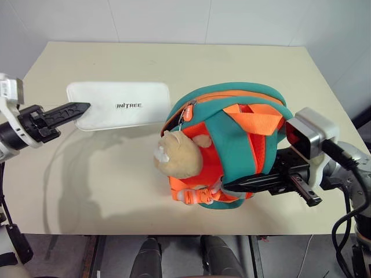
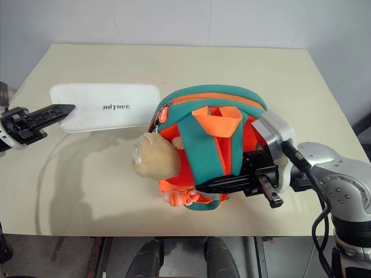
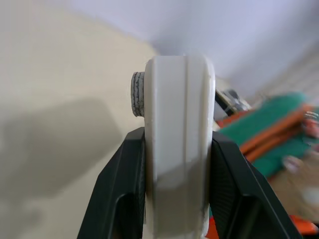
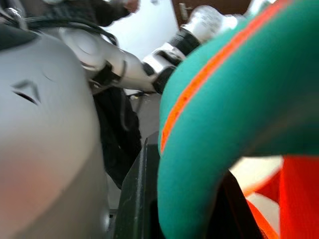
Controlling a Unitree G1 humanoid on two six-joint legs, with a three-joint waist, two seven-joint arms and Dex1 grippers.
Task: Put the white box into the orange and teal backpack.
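Observation:
My left gripper has the white box. It will let go of the box inside the backpack's open zipper opening (image 1: 198, 106) (image 3: 273, 136), behind the tan plush bear.
The white box (image 1: 124, 104) hangs a little above the table at the left, its lid with dark lettering facing up and its shadow on the tabletop below. My left gripper (image 1: 81, 109) is shut on its left end; in the left wrist view the box's edge (image 3: 179, 149) sits squeezed between the black fingers (image 3: 124, 189). The orange and teal backpack (image 1: 232, 133) stands right of centre, zipper side toward the box, with a tan plush bear (image 1: 179, 153) on its front. My right gripper (image 1: 232, 186) is shut on the backpack's teal strap (image 4: 224, 114) near its lower edge.
The beige table (image 1: 116, 191) carries the backpack; its front edge runs just below the bag. White walls rise behind the far edge. The box's right end lies close to the backpack's zipper pull (image 1: 186, 113).

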